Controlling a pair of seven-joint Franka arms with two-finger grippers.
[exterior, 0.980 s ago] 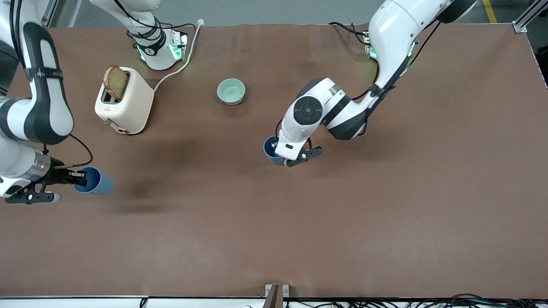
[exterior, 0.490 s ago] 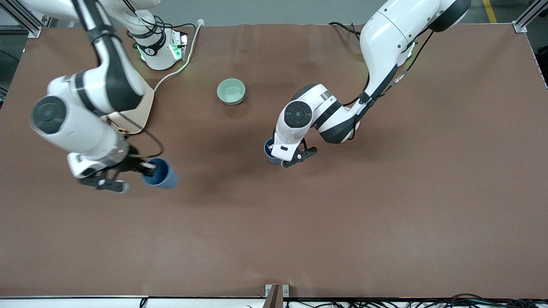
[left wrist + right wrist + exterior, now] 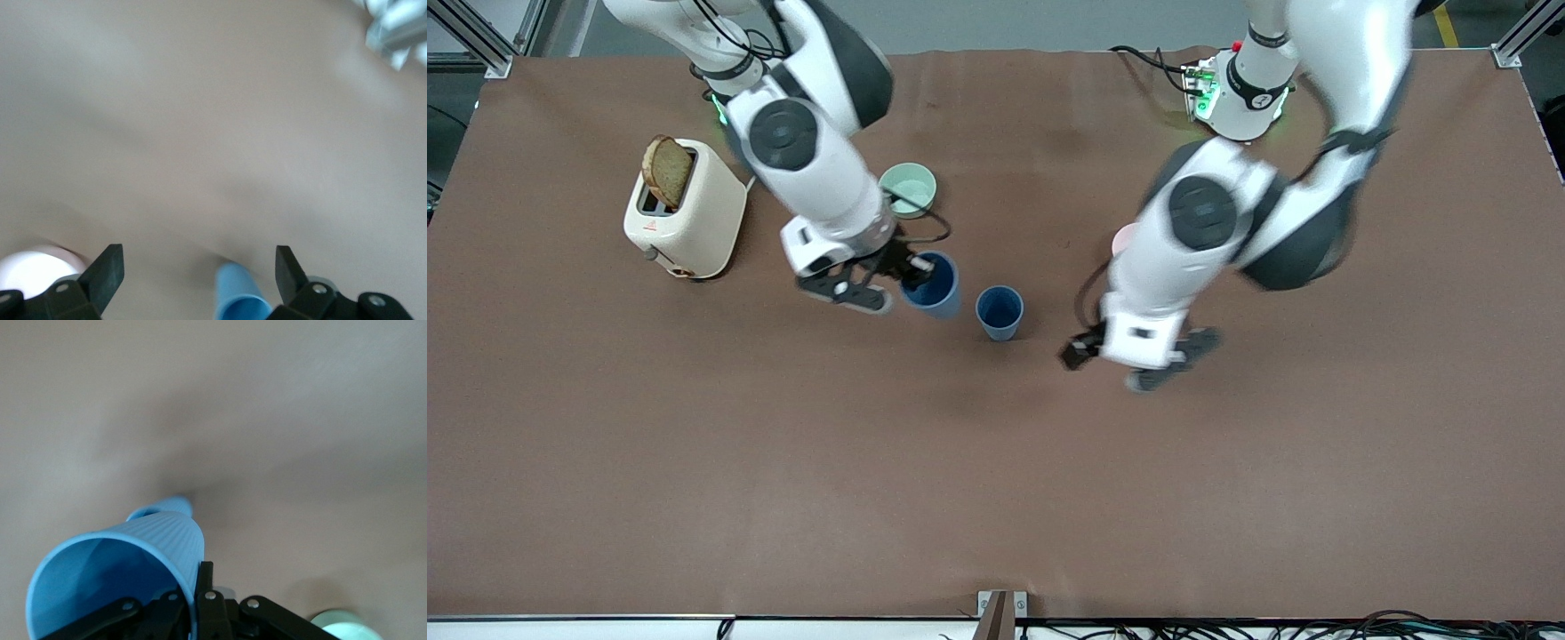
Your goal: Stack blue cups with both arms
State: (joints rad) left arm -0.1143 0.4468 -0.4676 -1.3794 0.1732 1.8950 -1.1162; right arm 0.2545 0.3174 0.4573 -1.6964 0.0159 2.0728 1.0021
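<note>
The robot's right gripper should release its blue cup, held in the air beside the other, inside the blue cup standing (image 3: 1000, 309) (image 3: 162, 509) near the middle of the table.
One blue cup (image 3: 999, 311) stands upright near the table's middle. My right gripper (image 3: 911, 267) is shut on the rim of the other blue cup (image 3: 934, 284) and holds it tilted in the air, right beside the standing cup, toward the right arm's end. In the right wrist view the held cup (image 3: 120, 580) fills the lower part, pinched at its rim by my right gripper (image 3: 193, 587), and the standing cup (image 3: 163, 509) peeks out past it. My left gripper (image 3: 1129, 358) is open and empty over bare table beside the standing cup. The left wrist view shows that gripper (image 3: 199, 273) open, with the cup (image 3: 240, 300) low between its fingers.
A pale green bowl (image 3: 908, 189) sits farther from the front camera than the cups. A pink bowl (image 3: 1123, 238) is mostly hidden by the left arm. A cream toaster (image 3: 685, 213) holding a slice of bread stands toward the right arm's end.
My right arm has carried its cup from the right arm's end of the table to beside the standing cup. My left gripper has let go of the standing cup and drawn away from it.
</note>
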